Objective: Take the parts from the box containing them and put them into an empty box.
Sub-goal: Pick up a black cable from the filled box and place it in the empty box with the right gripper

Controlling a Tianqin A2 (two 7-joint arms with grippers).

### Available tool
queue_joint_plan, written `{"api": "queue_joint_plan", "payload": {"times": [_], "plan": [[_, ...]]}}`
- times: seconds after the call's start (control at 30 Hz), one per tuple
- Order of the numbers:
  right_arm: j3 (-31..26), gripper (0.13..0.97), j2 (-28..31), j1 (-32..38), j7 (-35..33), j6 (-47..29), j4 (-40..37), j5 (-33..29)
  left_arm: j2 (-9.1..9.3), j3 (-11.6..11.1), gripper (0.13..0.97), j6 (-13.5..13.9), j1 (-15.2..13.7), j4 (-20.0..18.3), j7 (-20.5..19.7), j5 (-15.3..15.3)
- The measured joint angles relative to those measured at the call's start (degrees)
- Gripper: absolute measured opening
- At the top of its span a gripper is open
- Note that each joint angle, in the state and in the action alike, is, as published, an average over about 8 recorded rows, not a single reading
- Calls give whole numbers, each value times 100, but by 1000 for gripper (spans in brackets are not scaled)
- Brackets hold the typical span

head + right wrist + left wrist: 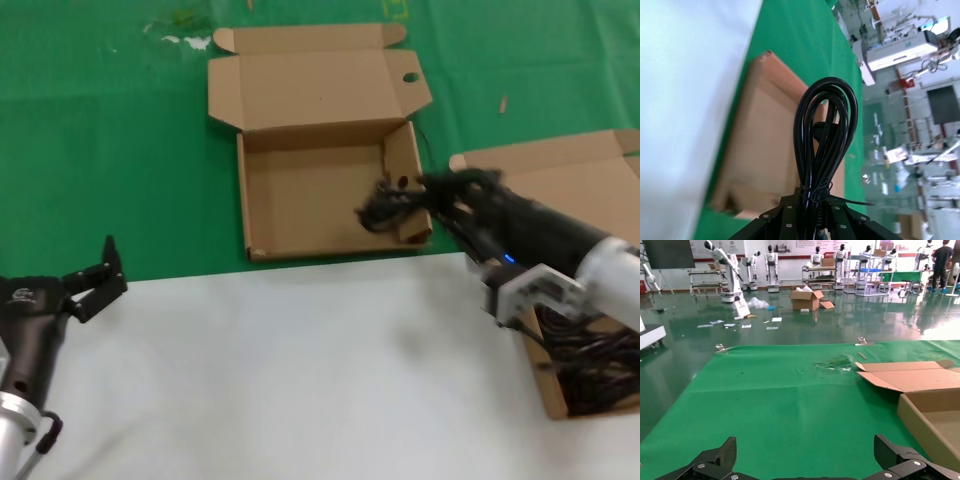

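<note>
Next, my right gripper releases the bundle of black cords on the empty box's bottom, close to the lid-side (331,173) (783,156).
My right gripper (432,192) is shut on a looped bundle of black cords, one of the parts (386,208), and holds it over the right wall of the empty box (300,205), just inside. That box has a round hole in its lid flap and another in its right wall. In the right wrist view the bundle (825,130) stands up from the shut gripper (812,202) with the box floor (765,145) behind it. More parts (598,362) lie in the box containing them (560,185) at the far right, partly hidden by my right arm. The left gripper (100,272) waits open at the lower left.
A white sheet (300,380) covers the near part of the table, and green cloth (100,130) the far part. From the left wrist, the open left gripper (806,452) hangs over bare green cloth with the empty box's wall (920,425) off to one side.
</note>
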Motion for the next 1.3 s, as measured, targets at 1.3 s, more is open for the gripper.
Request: {"api": "queue_joint_plan", "payload": {"times": [1.3], "plan": [[-482, 232, -2021, 1829, -2455, -131, -2678, 372, 0, 0, 966, 0, 0, 0, 0, 0]]}}
